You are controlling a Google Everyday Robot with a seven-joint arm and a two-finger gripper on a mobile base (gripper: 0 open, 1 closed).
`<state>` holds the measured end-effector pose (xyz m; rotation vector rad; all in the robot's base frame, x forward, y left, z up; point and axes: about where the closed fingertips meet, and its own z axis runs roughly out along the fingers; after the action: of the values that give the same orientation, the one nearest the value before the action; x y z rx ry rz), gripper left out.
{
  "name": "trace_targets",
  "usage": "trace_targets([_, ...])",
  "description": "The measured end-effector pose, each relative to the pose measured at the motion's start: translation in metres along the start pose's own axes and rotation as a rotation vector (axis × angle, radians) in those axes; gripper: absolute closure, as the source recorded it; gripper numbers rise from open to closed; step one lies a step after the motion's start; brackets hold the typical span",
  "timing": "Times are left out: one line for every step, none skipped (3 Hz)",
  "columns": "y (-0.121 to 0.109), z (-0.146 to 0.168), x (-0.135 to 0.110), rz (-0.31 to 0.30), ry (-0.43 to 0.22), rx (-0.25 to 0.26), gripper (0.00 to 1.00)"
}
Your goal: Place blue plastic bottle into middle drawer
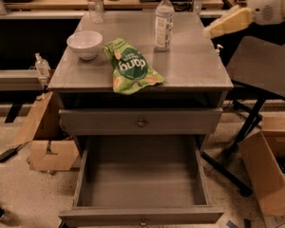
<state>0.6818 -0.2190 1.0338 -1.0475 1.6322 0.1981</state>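
I will next move my gripper to the upper half (163, 17) of the plastic bottle, below its white cap, and close it there.
The plastic bottle (164, 21) stands upright at the back right of the grey cabinet top (194, 65); it is clear with a white cap and a pale label. The middle drawer (142, 177) is pulled fully open below, its bare floor showing and a small knob on its front rim. My gripper (217, 28), a pale yellowish wedge on a white arm, hovers at the cabinet's right edge. It is to the right of the bottle, apart from it, and holds nothing that I can see.
A white bowl (84, 43) and a green snack bag (128, 65) lie on the cabinet top, and a darker-capped water bottle (95, 1) stands at the back left. A closed drawer front with a brass knob (141, 122) sits above the open drawer. A black table (266, 65) is at the right, with cardboard boxes (47, 151) on the floor.
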Motion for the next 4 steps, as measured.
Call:
trace_targets([-0.019, 0.08, -0.011, 0.026, -0.146, 0.012, 0.0])
trace_targets([-0.032, 0.154, -0.015, 0.071, -0.217, 0.006, 0.0])
trace_targets([-0.037, 0.223, -0.003, 0.187, -0.259, -0.011, 0.0])
trace_targets([-0.043, 0.249, 0.01, 0.28, -0.275, -0.015, 0.0])
